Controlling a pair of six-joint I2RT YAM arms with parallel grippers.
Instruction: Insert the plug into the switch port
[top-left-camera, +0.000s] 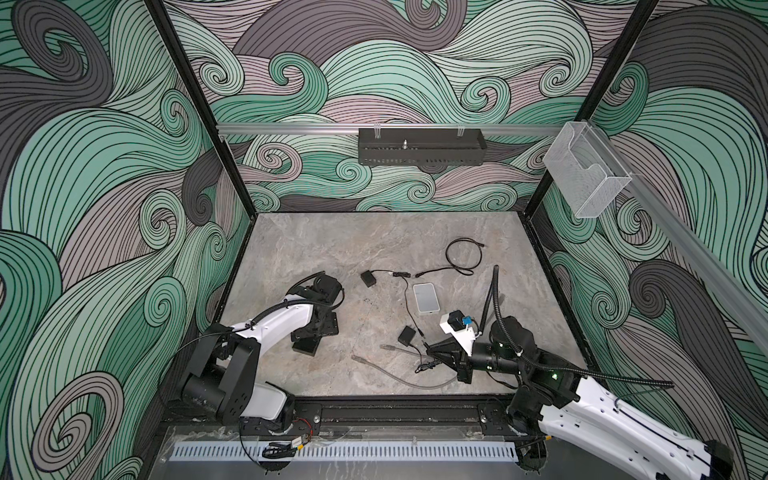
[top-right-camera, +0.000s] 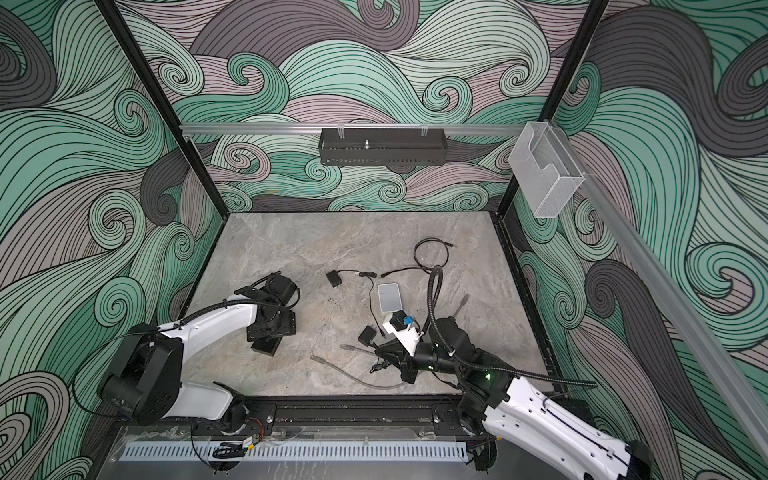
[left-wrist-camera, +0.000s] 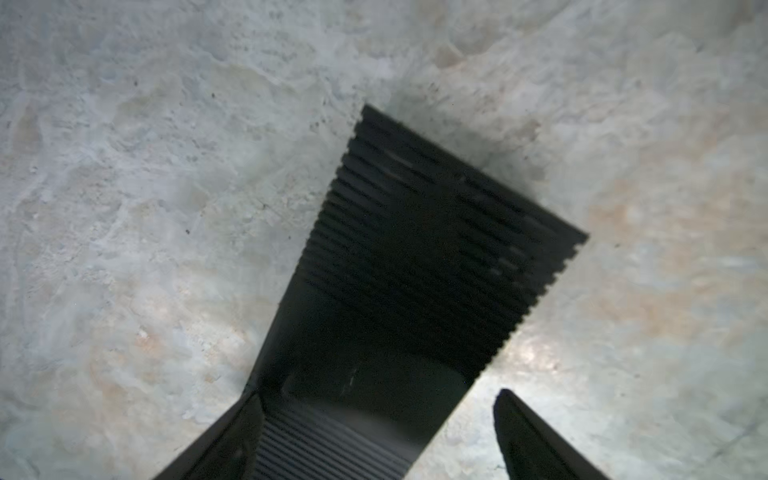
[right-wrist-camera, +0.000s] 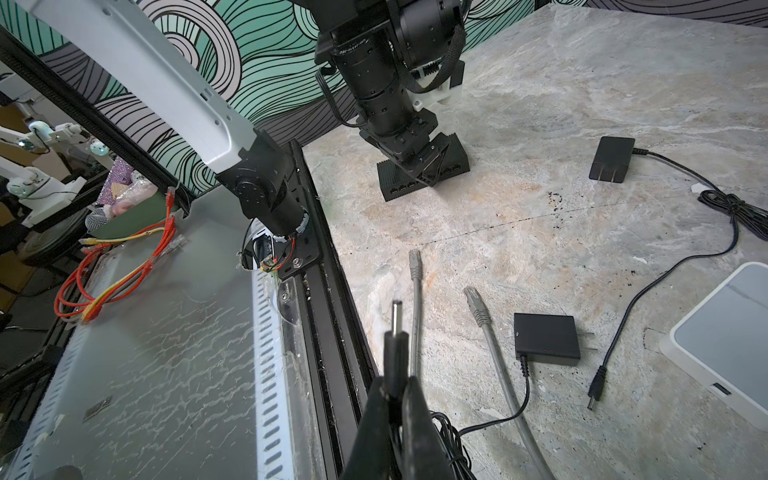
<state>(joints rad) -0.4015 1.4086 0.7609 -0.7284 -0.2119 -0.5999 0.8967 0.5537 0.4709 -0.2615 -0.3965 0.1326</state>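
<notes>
My left gripper will take the switch squarely and turn its far end (left-wrist-camera: 472, 182) toward the plug, because the switch lies slanted across that gripper's fingers.
The switch (right-wrist-camera: 424, 178) is a black ribbed box lying on the stone table, with a row of ports along its side; it also shows in both top views (top-left-camera: 305, 345) (top-right-camera: 266, 345). My left gripper (left-wrist-camera: 378, 395) reaches down over the switch (left-wrist-camera: 415, 249) and is open. One of its fingers (left-wrist-camera: 232, 432) rests against the box, while the other stands off it with bare table between. My right gripper (right-wrist-camera: 395, 386) is shut on the plug (right-wrist-camera: 397, 328), a black barrel plug with a metal tip pointing away from the fingers. Its black cable is bunched below the gripper. In a top view the right gripper (top-left-camera: 432, 353) is near the table's front.
A grey network cable (right-wrist-camera: 415, 266) with two clear plugs lies by the right gripper. Two black adapters (right-wrist-camera: 546, 338) (right-wrist-camera: 611, 160), a loose barrel plug (right-wrist-camera: 595, 390), a white flat device (top-left-camera: 426, 297) and a looped black cable (top-left-camera: 463, 253) lie on the right half. A black rail (top-left-camera: 395, 411) edges the front.
</notes>
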